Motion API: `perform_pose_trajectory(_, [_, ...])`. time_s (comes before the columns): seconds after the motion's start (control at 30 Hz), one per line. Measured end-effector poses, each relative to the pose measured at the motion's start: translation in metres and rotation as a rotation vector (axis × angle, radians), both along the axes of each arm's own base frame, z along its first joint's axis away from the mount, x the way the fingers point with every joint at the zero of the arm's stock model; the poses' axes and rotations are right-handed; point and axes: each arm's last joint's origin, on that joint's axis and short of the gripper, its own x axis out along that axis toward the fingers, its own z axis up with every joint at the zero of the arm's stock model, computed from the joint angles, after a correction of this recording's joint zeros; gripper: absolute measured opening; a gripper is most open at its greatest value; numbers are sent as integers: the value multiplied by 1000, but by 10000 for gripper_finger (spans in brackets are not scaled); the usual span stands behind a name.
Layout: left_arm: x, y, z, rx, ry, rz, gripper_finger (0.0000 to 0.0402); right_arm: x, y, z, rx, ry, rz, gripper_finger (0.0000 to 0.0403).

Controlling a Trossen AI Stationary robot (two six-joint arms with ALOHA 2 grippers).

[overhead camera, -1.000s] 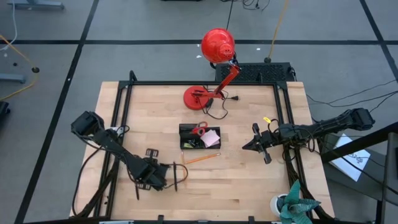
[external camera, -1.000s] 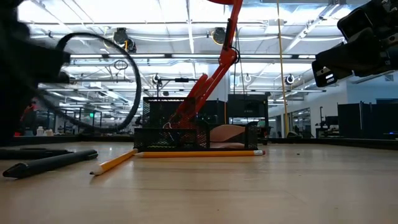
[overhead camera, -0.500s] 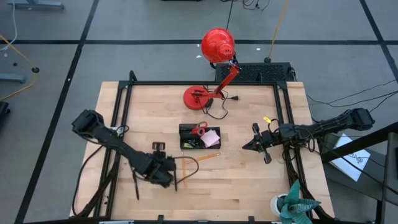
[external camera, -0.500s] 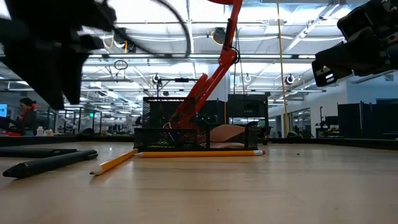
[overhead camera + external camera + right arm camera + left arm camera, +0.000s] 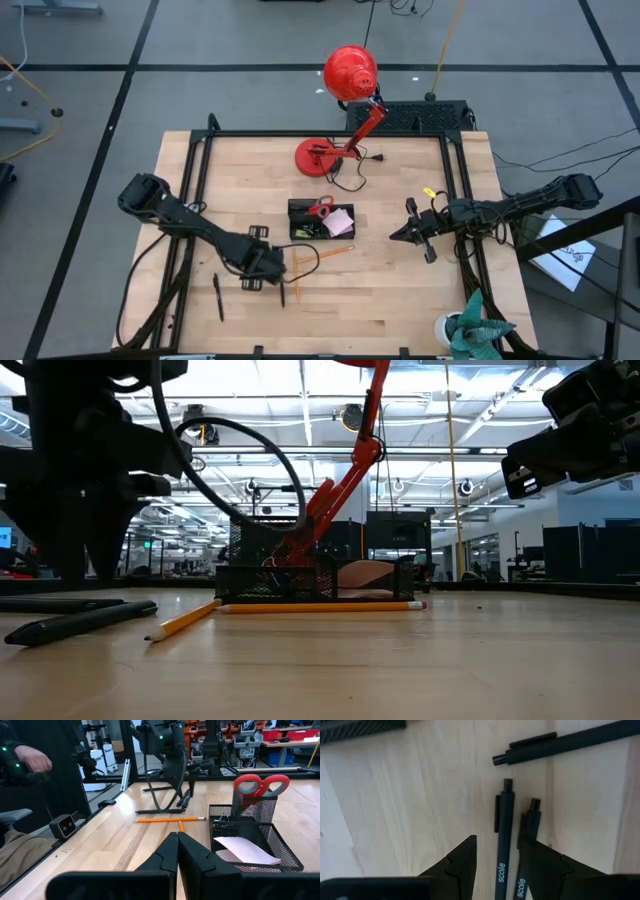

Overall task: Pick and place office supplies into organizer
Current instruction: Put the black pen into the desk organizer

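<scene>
The second black pen lies close beside the first, under my left gripper's finger, so next I open, work that finger into the gap and pinch the first pen (image 5: 505, 832).
My left gripper (image 5: 266, 268) points down over the table's near left part, open. In the left wrist view its fingers stand on either side of a black pen (image 5: 504, 815) that lies flat on the wood. A second black pen (image 5: 532, 815) lies beside it, against one finger, and a third (image 5: 560, 742) lies crosswise beyond. The black mesh organizer (image 5: 320, 221) holds red-handled scissors (image 5: 261, 785) and a pink sticky pad (image 5: 244, 851). Two orange pencils (image 5: 325, 255) lie just near of it. My right gripper (image 5: 408, 233) hovers shut to the organizer's right.
A red desk lamp (image 5: 349, 72) stands on its round base (image 5: 317, 157) at the far side, its cord trailing on the table. A black frame (image 5: 200, 160) runs round the table. A person's hand (image 5: 31, 762) shows beyond the near edge.
My left gripper has moved from near the table's near edge a little toward the far edge and the right. It still points down over the black pens. The pens, pencils and organizer have stayed in place.
</scene>
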Motion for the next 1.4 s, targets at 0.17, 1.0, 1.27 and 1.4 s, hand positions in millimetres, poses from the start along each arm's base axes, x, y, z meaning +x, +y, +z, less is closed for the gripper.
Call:
perform_pose_trajectory(0.17, [0,0,-2,-2,-5,1,152,0,0,0,0,0,0,4])
perform_pose_trajectory(1.0, [5,6,-19,-120,-110,54,95,0,0,0,0,0,0,4])
perform_pose_trajectory(1.27, [9,11,-19,-141,-123,71,46,0,0,0,7,2,-1,4])
perform_pose_trajectory(1.4, [9,11,-19,-137,-126,74,38,0,0,0,7,2,0,4])
